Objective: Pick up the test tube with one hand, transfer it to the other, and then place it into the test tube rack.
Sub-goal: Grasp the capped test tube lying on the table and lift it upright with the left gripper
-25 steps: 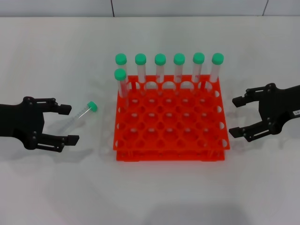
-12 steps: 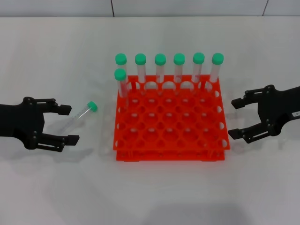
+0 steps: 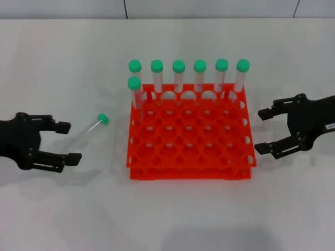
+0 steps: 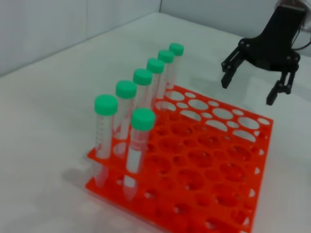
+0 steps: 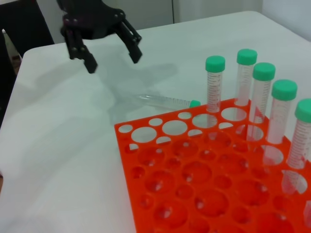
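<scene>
My left gripper is to move next to the bottom end (image 3: 75,144), opposite the green cap, of the test tube that lies beside the rack, and it should close there.
The test tube (image 3: 91,127), clear with a green cap, lies on the white table left of the orange-red rack (image 3: 191,138); it also shows in the right wrist view (image 5: 165,102). My left gripper (image 3: 67,141) is open and empty, just left of the tube's bottom end, not touching it; it shows in the right wrist view (image 5: 111,52) too. My right gripper (image 3: 266,130), with a white label, is open and empty right of the rack, seen also in the left wrist view (image 4: 251,81). The rack (image 4: 209,165) (image 5: 194,179) holds several green-capped tubes (image 3: 178,78) along its far side.
The white table (image 3: 167,209) stretches around the rack. A pale wall with seams runs along the far edge (image 3: 125,9). One extra tube (image 3: 135,94) stands in the rack's second row at the left.
My left gripper has drawn back to the left, away from the lying tube. The tube, rack and right gripper have stayed put.
</scene>
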You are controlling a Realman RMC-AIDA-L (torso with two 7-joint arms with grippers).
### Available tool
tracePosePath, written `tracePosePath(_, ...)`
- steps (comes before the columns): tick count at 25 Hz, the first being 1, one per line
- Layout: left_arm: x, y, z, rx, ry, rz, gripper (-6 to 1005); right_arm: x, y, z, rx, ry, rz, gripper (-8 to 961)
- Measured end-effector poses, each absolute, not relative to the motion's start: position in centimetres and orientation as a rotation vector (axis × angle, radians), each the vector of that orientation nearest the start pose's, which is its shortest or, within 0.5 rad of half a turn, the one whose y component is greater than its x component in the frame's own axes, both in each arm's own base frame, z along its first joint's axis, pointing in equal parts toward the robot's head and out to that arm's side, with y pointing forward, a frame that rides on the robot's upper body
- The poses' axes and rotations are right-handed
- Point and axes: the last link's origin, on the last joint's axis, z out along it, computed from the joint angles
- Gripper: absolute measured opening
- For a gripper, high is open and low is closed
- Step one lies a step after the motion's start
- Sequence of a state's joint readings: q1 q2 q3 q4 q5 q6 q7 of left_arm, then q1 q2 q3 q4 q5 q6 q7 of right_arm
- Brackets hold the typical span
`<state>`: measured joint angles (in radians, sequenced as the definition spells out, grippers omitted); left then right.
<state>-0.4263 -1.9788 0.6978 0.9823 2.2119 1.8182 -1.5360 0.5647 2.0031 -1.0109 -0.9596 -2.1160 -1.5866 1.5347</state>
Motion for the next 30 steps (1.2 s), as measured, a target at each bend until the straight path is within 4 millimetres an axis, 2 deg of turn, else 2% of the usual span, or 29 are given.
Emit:
tracePosePath(5,-28.4,29.1,9.1,-2.793,-0.826,-0.206,842,22.9,35.0,2.3,-2.966,0.264,0.172,819)
tracePosePath(10,-28.3,29.2,9.8,-2.695,-1.032,-0.007,841,23.0,35.0,2.3,-2.963,0.251,0.173,817)
tracePosePath(17,-27.9,31.4,9.5,-2.578,-1.146,0.247,839,23.1,34.9,2.0,-2.962,0.234,0.178,814)
tracePosePath(20,-27.6,32.7,8.9,-2.544,-1.157,0.324,838,23.2,34.9,1.9,-2.965,0.231,0.182,812)
tracePosePath(26,-26.9,34.5,6.2,-2.563,-1.115,0.456,837,23.2,34.8,1.7,-2.971,0.234,0.191,810)
tracePosePath(30,-26.8,35.4,5.0,-2.554,-1.105,0.51,836,23.0,34.8,1.5,-2.979,0.221,0.186,808)
